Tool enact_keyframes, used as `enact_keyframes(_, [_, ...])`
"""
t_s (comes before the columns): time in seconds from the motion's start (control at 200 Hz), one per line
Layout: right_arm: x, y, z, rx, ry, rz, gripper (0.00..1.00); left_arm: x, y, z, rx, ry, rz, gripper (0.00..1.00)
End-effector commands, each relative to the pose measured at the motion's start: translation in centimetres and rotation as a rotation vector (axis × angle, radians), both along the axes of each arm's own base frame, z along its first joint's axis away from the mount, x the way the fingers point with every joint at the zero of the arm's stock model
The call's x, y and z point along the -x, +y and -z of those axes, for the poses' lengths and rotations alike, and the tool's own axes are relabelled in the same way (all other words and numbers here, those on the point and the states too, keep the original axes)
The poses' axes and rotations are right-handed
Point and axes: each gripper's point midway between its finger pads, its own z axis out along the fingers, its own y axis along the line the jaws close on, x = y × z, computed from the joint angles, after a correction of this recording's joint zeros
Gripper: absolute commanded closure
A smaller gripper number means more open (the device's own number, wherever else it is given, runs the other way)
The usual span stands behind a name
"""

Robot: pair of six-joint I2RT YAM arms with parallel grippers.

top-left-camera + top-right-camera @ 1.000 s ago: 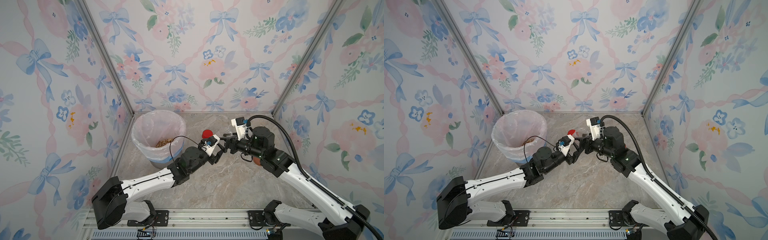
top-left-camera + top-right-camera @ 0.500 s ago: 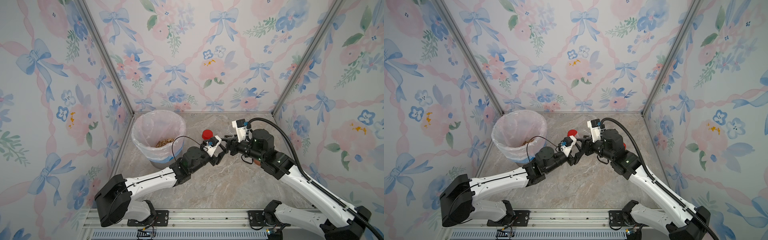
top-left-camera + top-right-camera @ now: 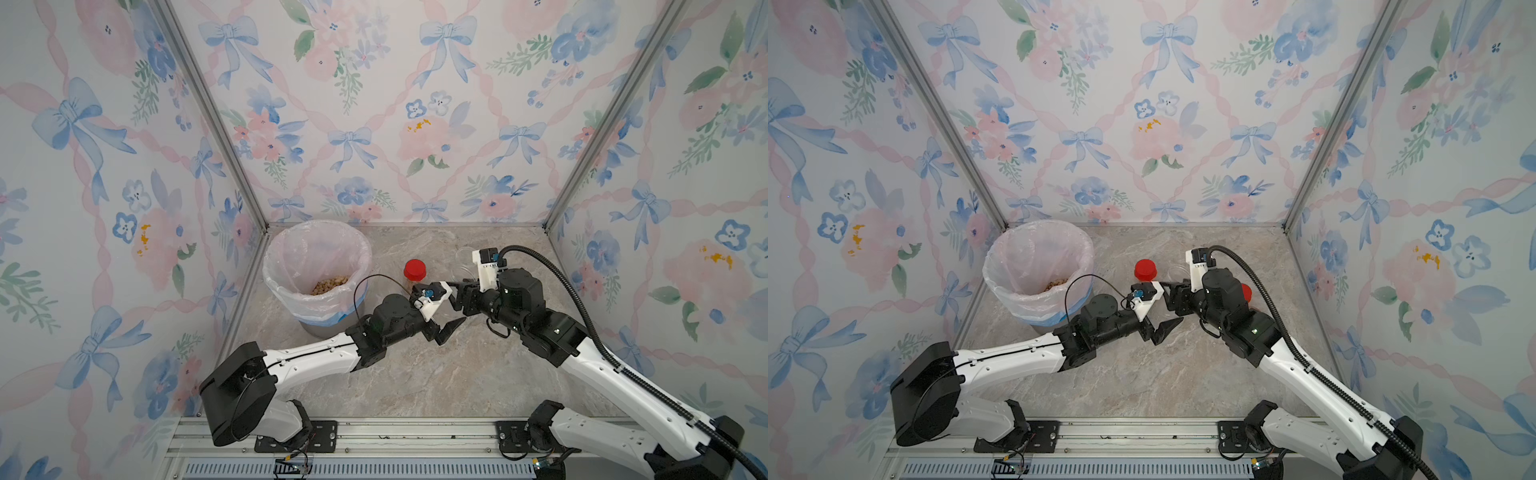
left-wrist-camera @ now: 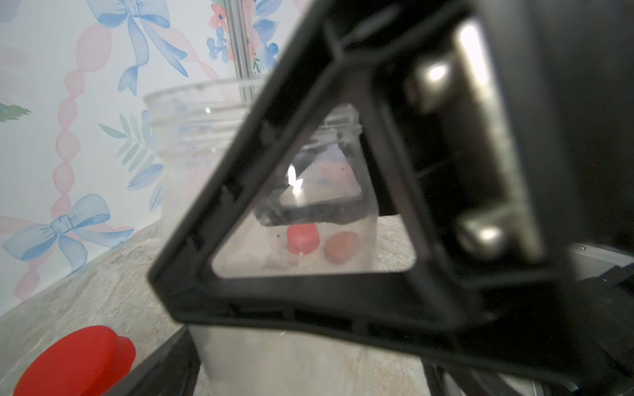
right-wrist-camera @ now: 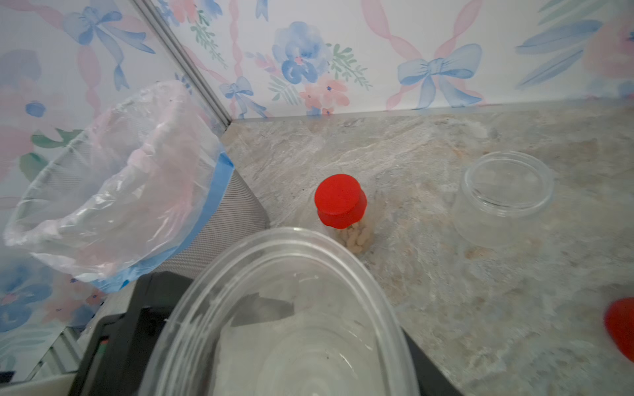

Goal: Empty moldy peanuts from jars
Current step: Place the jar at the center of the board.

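Note:
The wide clear jar will go down on the table [image 3: 450, 303] [image 5: 451, 300] between the slim jar and the loose red lid, set there by my right gripper.
My right gripper [image 3: 459, 293] is shut on an empty, lidless clear jar [image 5: 302, 325], whose mouth fills the right wrist view. My left gripper [image 3: 451, 305] stands open around the same jar [image 4: 291, 360], its fingers apart from the glass. A slim jar with a red lid [image 3: 414, 272] stands just behind both grippers, with moldy peanuts [image 5: 356, 240] visible inside. A heap of moldy peanuts [image 3: 330, 286] lies in the lined bin [image 3: 316, 249]. A second open, empty jar [image 5: 504, 195] stands on the table to the right.
The grey bin with its pinkish liner [image 5: 113, 192] stands in the back left corner. A loose red lid [image 3: 1246, 292] lies by the right arm. A brown lid [image 4: 341, 247] shows through the held jar's glass. Walls close three sides.
My left gripper has opened and let go of the clear jar. My right gripper has closed on it. Both arms stay near the table's middle.

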Motion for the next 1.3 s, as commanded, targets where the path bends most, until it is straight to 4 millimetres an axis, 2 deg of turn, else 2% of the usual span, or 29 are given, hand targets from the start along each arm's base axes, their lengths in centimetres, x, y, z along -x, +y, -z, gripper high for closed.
enact_keyframes(0.0, [-2.2, -2.9, 0.8, 0.08, -0.04, 0.172, 0.56, 3.7, -2.0, -0.9, 0.021, -0.016, 0.172, 0.02])
enact_keyframes(0.155, [-3.3, -4.6, 2.1, 0.125, -0.068, 0.282, 0.58, 4.2, -1.1, 0.0, -0.028, 0.016, 0.162, 0.02])
enact_keyframes(0.27, [-4.4, -4.7, 4.4, 0.15, -0.132, 0.312, 0.57, 3.7, 1.3, 1.1, -0.055, 0.02, 0.064, 0.02])
enact_keyframes(0.32, [-4.9, -4.8, 5.5, 0.171, -0.154, 0.326, 0.57, 3.4, 2.5, 0.7, -0.044, 0.01, 0.011, 0.02])
enact_keyframes(0.33, [-5.0, -4.8, 5.7, 0.173, -0.16, 0.328, 0.57, 3.5, 2.9, 1.7, -0.06, 0.019, 0.004, 0.02])
enact_keyframes(0.35, [-5.2, -4.8, 6.1, 0.183, -0.168, 0.329, 0.56, 3.4, 3.4, 2.1, -0.065, 0.02, -0.012, 0.02])
enact_keyframes(0.475, [-6.2, -4.3, 8.0, 0.219, -0.214, 0.331, 0.56, 2.9, 6.1, 2.3, -0.054, 0.012, -0.114, 0.02])
enact_keyframes(0.67, [-7.4, -3.6, 11.4, 0.224, -0.245, 0.349, 0.56, 1.8, 9.0, 2.7, -0.044, 0.006, -0.263, 0.02])
enact_keyframes(0.805, [-8.4, -3.2, 13.6, 0.215, -0.229, 0.376, 0.56, 2.1, 10.0, 1.9, -0.005, 0.007, -0.282, 0.02])
enact_keyframes(0.965, [-9.0, -2.7, 15.1, 0.234, -0.197, 0.373, 0.54, 2.7, 11.0, 1.2, 0.032, -0.004, -0.285, 0.02])
enact_keyframes(1.295, [-9.1, -3.0, 17.5, 0.249, -0.146, 0.377, 0.5, 1.8, 11.4, 2.2, 0.008, 0.024, -0.347, 0.02])
